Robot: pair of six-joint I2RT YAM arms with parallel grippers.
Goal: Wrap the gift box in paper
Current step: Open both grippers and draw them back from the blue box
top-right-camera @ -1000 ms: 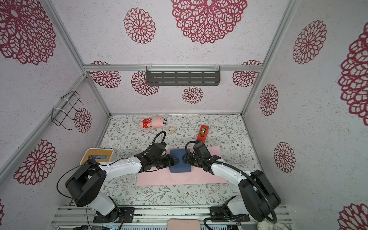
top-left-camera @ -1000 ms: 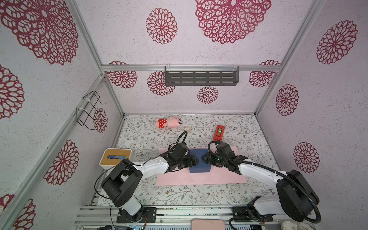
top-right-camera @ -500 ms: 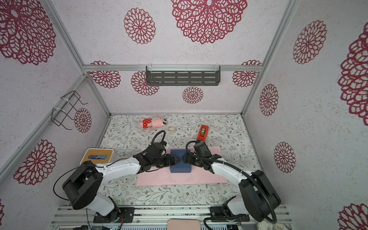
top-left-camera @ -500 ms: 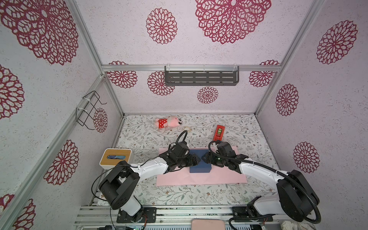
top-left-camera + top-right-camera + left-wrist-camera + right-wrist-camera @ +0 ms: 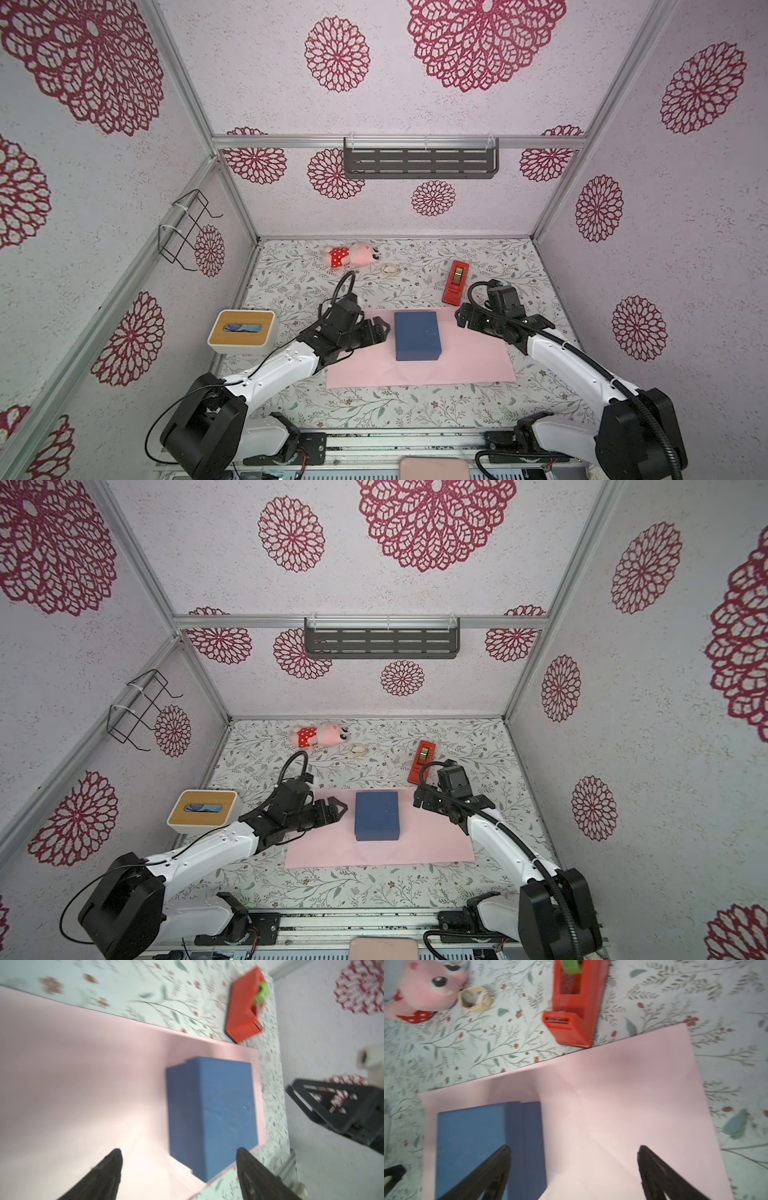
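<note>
The pale pink paper should next be grabbed by my right gripper by its near corner point(image 5: 513, 373), on the side of the gift box away from my left gripper.
The navy-blue gift box point(image 5: 417, 336) point(image 5: 377, 816) stands on the far half of the pale pink paper point(image 5: 469, 368) point(image 5: 430, 848), which lies flat on the floral table. My left gripper point(image 5: 384, 328) point(image 5: 340, 808) hovers just left of the box, open and holding nothing. The left wrist view shows the box point(image 5: 212, 1113) ahead of that gripper point(image 5: 178, 1150), on the paper point(image 5: 83, 1084). My right gripper point(image 5: 459, 318) point(image 5: 417, 798) is open and empty, a short gap right of the box. In the right wrist view it point(image 5: 573, 1147) is above the paper point(image 5: 623, 1095), beside the box point(image 5: 471, 1147).
A red tape dispenser point(image 5: 456, 282) point(image 5: 575, 1001) lies just beyond the paper's far right corner. A pink plush toy point(image 5: 353, 254) and a small tape roll point(image 5: 390, 269) lie at the back. A tissue box point(image 5: 241, 336) stands at the left. A pink pad point(image 5: 434, 467) sits at the front rail.
Both grippers have come away from the top of the box, opened wide and drawn outward, left one leftward and right one rightward. The box stays on the paper.
</note>
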